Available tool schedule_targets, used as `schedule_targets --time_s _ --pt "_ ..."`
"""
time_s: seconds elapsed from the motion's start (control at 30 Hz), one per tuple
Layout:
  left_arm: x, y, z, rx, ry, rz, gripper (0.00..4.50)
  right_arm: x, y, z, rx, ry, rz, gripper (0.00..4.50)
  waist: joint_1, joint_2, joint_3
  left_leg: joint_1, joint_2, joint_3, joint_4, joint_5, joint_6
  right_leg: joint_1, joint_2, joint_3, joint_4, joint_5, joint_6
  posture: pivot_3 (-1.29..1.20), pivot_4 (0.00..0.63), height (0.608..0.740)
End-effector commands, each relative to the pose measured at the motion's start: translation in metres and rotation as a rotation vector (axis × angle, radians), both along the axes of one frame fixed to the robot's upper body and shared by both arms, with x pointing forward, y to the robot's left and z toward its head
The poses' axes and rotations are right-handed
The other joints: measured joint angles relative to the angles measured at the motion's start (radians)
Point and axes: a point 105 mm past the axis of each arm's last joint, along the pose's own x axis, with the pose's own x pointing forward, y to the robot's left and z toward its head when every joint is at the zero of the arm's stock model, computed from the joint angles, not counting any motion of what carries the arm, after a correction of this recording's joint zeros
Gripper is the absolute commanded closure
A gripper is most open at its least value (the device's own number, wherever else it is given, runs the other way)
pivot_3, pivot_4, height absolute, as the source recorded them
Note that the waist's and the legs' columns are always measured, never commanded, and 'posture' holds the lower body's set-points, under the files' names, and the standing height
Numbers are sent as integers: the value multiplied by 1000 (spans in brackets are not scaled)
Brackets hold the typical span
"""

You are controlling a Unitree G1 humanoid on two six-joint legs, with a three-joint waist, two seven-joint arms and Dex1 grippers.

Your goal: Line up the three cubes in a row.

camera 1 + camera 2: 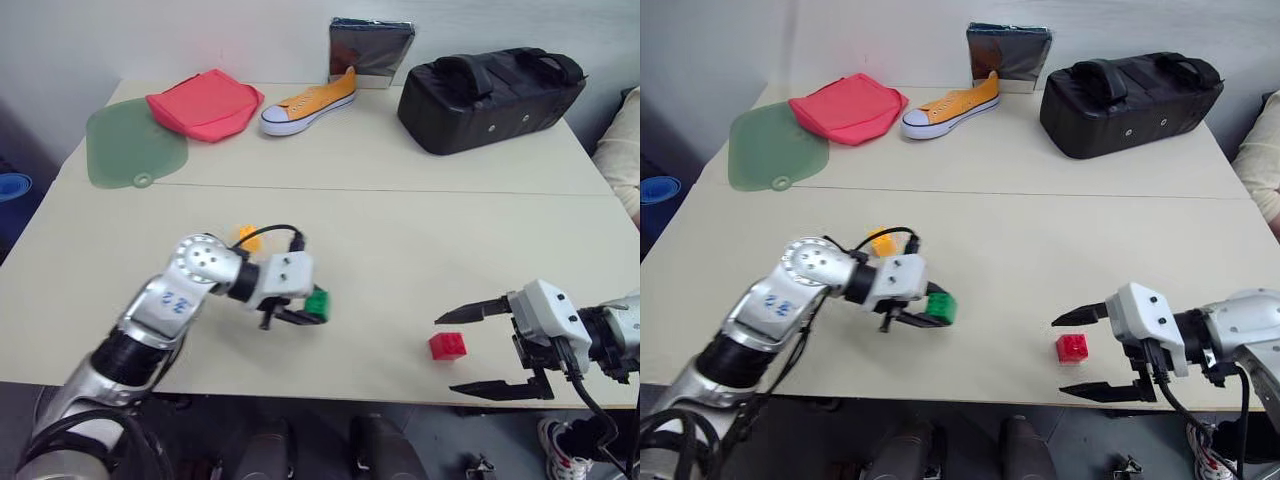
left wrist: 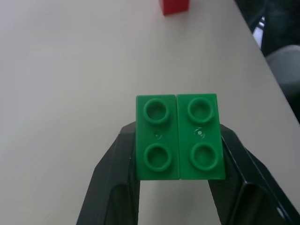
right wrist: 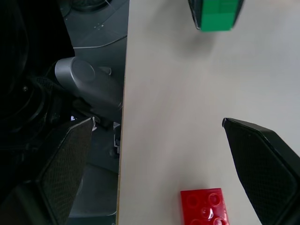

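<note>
My left gripper is going to set the green cube down on the bare table (image 1: 348,345) along the front edge, in line with where the red cube is.
My left gripper (image 1: 310,310) is shut on the green cube (image 1: 317,302), holding it just above the table near the front middle; in the left wrist view the studded green cube (image 2: 178,138) sits clamped between the two black fingers. The yellow-orange cube (image 1: 246,235) lies on the table just behind the left wrist, partly hidden by a cable. The red cube (image 1: 447,346) lies near the front edge at the right. My right gripper (image 1: 448,354) is open wide, its fingers spread around the red cube (image 3: 205,207), one finger past the table's edge.
Along the back of the table (image 1: 400,220) lie a green mat (image 1: 135,145), a red cloth (image 1: 205,103), an orange shoe (image 1: 308,102), a silvery box (image 1: 371,48) and a black bag (image 1: 490,85). A person's sleeve (image 1: 622,150) shows at the right edge.
</note>
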Motion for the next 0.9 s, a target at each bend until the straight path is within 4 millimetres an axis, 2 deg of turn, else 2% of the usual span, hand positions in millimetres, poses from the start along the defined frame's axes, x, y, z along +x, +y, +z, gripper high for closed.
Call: schedule_targets --time_s 0.03,0.2,0.37,0.5,0.67,0.9 --pt "-11 -13 2 -18 27 -22 2984 -7 2 7 0 -30 4 0 -2 0 0 0 0 0 0 0 0 0 0 0 0 0 0 0 150 740" --pt "-28 -13 -13 33 48 -53 2984 -12 0 7 -2 -14 -8 0 -1 0 0 1 0 0 0 0 0 0 0 0 0 0 0 0 150 740" --pt "-25 -20 -25 61 4 -17 2984 -14 -1 2 -32 -17 8 0 3 0 0 2 0 0 0 0 0 2 0 0 -2 0 0 0 150 740" --pt "-25 -26 -27 48 -8 -19 2984 -9 -3 1 -41 -26 1 0 13 0 0 2 0 0 1 0 0 2 0 1 -2 0 0 0 150 740" --pt "-22 -26 -33 41 2 14 2984 0 -6 6 -30 -52 -33 0 17 0 0 2 0 0 1 0 0 2 0 1 -2 0 0 0 150 740" --pt "-27 -26 -35 40 24 -5 2984 1 -8 5 -40 -60 -40 0 21 0 0 2 0 0 1 0 0 2 -1 1 -2 0 0 0 150 740"
